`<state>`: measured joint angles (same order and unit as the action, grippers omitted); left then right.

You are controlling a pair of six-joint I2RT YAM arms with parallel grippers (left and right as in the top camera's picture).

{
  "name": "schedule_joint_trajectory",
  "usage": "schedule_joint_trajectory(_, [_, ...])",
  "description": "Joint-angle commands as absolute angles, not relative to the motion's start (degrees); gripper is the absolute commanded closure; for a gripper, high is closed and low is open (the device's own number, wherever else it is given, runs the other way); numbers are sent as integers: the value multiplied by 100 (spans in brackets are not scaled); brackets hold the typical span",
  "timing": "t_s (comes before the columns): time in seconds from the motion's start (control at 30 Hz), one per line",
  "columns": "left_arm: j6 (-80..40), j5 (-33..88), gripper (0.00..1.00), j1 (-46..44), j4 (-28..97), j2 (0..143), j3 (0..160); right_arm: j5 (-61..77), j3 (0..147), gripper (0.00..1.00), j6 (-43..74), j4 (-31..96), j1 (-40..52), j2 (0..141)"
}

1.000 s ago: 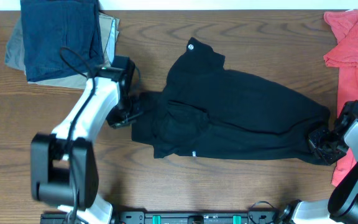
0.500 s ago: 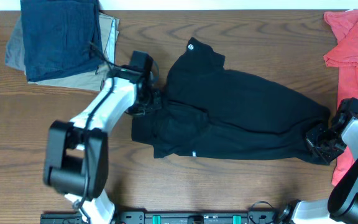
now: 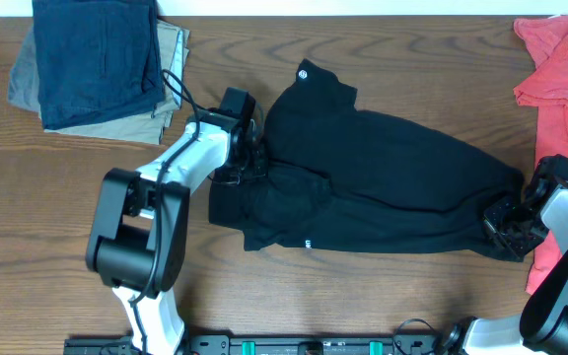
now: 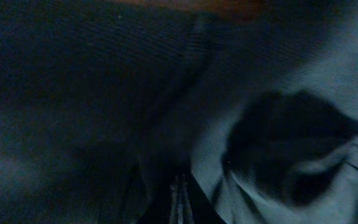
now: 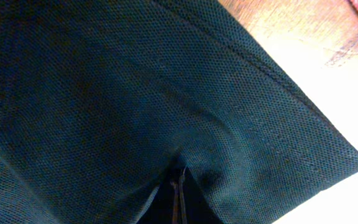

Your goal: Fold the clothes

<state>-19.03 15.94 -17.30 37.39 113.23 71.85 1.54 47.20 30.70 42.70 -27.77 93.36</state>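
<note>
Next, my right gripper releases the black shirt's corner on the wooden table (image 3: 488,247), setting it free at a spot a little farther in from the red garment.
The black shirt (image 3: 383,187) lies spread across the middle of the table, a sleeve with a small white round mark (image 3: 304,71) at the back. My left gripper (image 3: 252,158) is shut on the shirt's left edge; black cloth (image 4: 104,93) fills the left wrist view and bunches at the closed jaws. My right gripper (image 3: 506,219) is shut on the shirt's lower right corner. In the right wrist view the cloth (image 5: 135,93) pinches into the closed jaws, its hemmed edge running to the right.
A stack of folded dark blue (image 3: 102,54) and grey clothes sits at the back left. A red garment (image 3: 560,69) lies along the right edge. Bare wooden table (image 3: 28,217) shows in front and at the left.
My left gripper has moved right and toward the back, coming down onto the shirt's left edge. The right gripper has stayed in place on the corner.
</note>
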Motion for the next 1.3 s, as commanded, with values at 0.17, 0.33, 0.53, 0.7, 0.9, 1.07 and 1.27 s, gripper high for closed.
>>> schedule_joint_trajectory(0.17, [-2405,1149,94,-1457,3964,11780,7183,174,4810,99,2904,4353,-2692,9415])
schedule_joint_trajectory(0.33, [-3009,552,94,-1186,4421,11775,7183,176,4812,99,2842,4331,-2692,9415])
schedule_joint_trajectory(0.53, [-3277,550,94,-886,4943,11734,7183,255,4838,99,2803,4329,-2685,9415])
schedule_joint_trajectory(0.7, [-3579,548,94,-816,5369,11631,7183,349,4943,99,2646,4379,-2569,9413])
schedule_joint_trajectory(0.9, [-3946,541,94,-816,5793,11233,7177,316,5227,99,2547,4602,-2202,9415])
schedule_joint_trajectory(1.07, [-4108,523,94,-816,5972,10567,7146,-104,5666,99,2499,4934,-2014,9415])
schedule_joint_trajectory(1.27, [-4112,233,94,-816,5874,9721,7146,-574,6313,99,2744,5509,-2053,9413])
